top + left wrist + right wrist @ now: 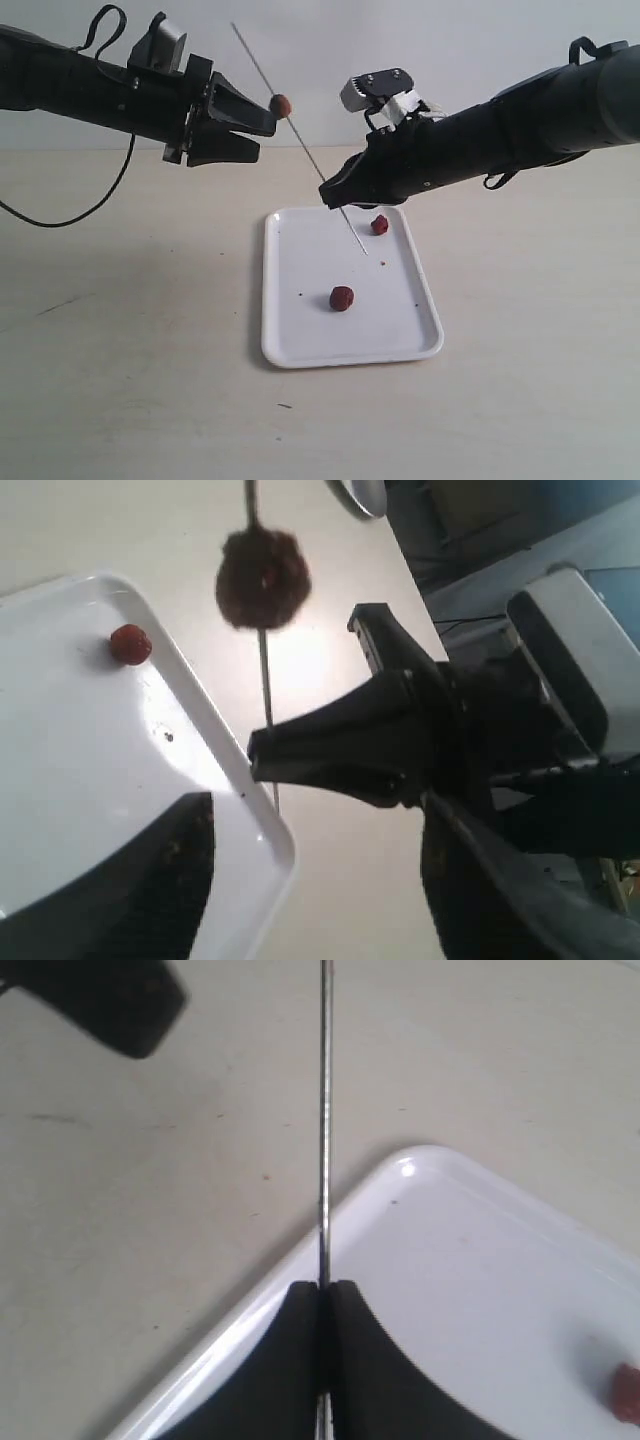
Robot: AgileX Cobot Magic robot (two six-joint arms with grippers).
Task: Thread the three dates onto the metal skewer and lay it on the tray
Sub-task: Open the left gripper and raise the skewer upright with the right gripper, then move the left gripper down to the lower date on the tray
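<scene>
Next, my left gripper goes to the date [342, 298] near the white tray's middle and closes on that date's sides, because it is still unthreaded.
The thin metal skewer [305, 150] slants up and to the left over the white tray [300, 335]. My right gripper [335, 195] is shut on the skewer's lower part, above the tray's far edge. In the right wrist view its pads [300, 1310] pinch the rod [323, 1110]. One date [281, 104] is threaded high on the skewer. My left gripper [258, 128] stands open just left of that date and does not hold it. Two more dates [379, 224] [341, 298] lie on the tray. The left wrist view shows the threaded date [262, 577] beyond its spread fingers.
The tray [80, 760] rests on a pale tabletop [120, 330]. A black cable [100, 200] hangs from the left arm at the far left. A plain wall stands behind. A few dark specks dot the tray and table.
</scene>
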